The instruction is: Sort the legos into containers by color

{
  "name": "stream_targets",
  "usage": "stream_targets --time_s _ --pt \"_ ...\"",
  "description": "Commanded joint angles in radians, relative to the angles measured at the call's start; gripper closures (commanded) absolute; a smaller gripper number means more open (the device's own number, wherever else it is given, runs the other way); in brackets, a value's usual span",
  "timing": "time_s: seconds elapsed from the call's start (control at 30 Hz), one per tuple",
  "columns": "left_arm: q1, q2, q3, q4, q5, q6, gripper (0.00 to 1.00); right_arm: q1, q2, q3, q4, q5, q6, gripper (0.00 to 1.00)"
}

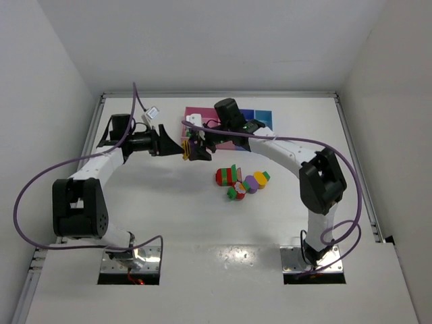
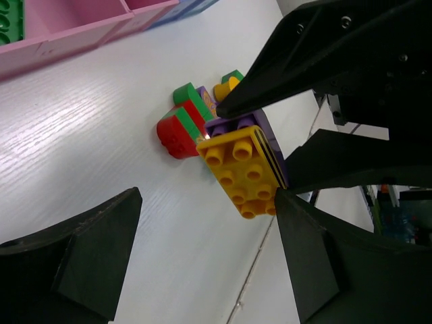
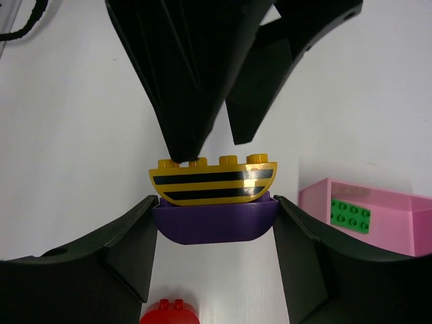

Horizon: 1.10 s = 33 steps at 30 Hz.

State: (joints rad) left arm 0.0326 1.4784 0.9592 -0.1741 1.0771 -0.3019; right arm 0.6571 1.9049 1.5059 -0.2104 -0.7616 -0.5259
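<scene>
The robot's right gripper should release the purple curved brick toward the back of the dark blue bin (image 1: 246, 123) beside the pink bin.
My right gripper (image 1: 197, 148) (image 3: 214, 210) is shut on a purple curved brick (image 3: 214, 226) and holds it above the table. A yellow brick with black stripes (image 3: 213, 182) (image 2: 243, 172) is joined to the purple one. My left gripper (image 1: 172, 145) (image 2: 209, 250) faces it with its jaws wide open. One of its fingers (image 3: 182, 81) touches the yellow brick's studded face and the other stands apart. More legos (image 1: 243, 181) lie in a loose pile on the table, among them a red and green stack (image 2: 179, 128). The containers (image 1: 202, 116) stand at the back.
A green brick (image 3: 351, 214) lies in the pink bin (image 3: 385, 233), also seen in the left wrist view (image 2: 81, 34). A red brick (image 3: 169, 314) lies below my right gripper. Blue bins (image 1: 260, 116) adjoin the pink ones. White walls close in the table.
</scene>
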Motion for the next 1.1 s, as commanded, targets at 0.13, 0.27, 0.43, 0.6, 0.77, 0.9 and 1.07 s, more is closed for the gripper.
stream_targets --time_s 0.13,0.27,0.43,0.6,0.77,0.9,1.07 --pt "0.009 0.049 0.061 0.074 0.104 -0.023 0.17 0.024 -0.003 0.056 0.045 -0.022 0.014 0.97" --pt "0.009 0.068 0.061 0.084 0.147 -0.023 0.27 0.033 0.006 0.056 0.045 -0.012 0.014 0.97" --pt "0.009 0.091 0.061 0.093 0.198 -0.023 0.31 0.042 0.025 0.074 0.054 -0.002 0.014 0.97" --pt "-0.002 0.091 0.061 0.093 0.219 -0.023 0.31 0.042 0.036 0.083 0.054 -0.002 0.014 0.97" --pt "-0.011 0.091 0.061 0.093 0.238 -0.023 0.31 0.042 0.046 0.083 0.054 0.007 0.014 0.97" --pt "-0.02 0.091 0.061 0.093 0.247 -0.032 0.44 0.042 0.046 0.083 0.063 0.007 0.014 0.97" --pt "-0.02 0.1 0.061 0.102 0.247 -0.032 0.83 0.042 0.046 0.071 0.063 0.018 0.014 0.97"
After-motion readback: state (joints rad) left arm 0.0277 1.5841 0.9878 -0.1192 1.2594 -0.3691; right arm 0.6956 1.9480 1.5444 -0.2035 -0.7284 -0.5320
